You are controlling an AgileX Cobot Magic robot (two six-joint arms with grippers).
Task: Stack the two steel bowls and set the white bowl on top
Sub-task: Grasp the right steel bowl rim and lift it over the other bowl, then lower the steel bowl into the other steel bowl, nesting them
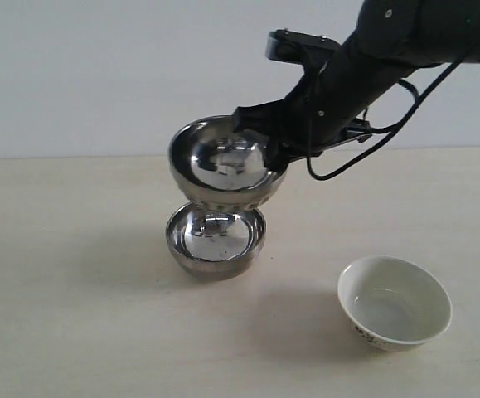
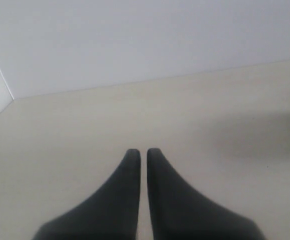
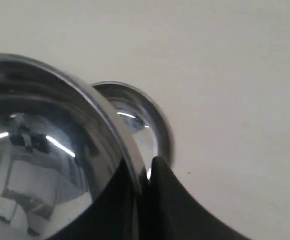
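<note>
Next, my right gripper releases the steel bowl it holds inside the second steel bowl [image 1: 209,258] [image 3: 129,137] that is sitting on the table.
My right gripper [image 1: 266,149] is shut on the rim of one steel bowl [image 1: 223,163], holding it tilted in the air just above the second steel bowl [image 1: 215,240], which rests on the table. In the right wrist view the held steel bowl [image 3: 39,150] fills the left part of the frame, its rim pinched between the gripper [image 3: 143,170] fingers, with the lower steel bowl [image 3: 145,127] showing beyond it. The white bowl [image 1: 395,303] stands upright on the table at the front right. My left gripper [image 2: 139,152] is shut on nothing, over bare table.
The pale table [image 1: 74,290] spreads to the left and front of the bowls. A black cable [image 1: 364,149] loops off the right arm. A white wall [image 1: 99,66] runs behind the table.
</note>
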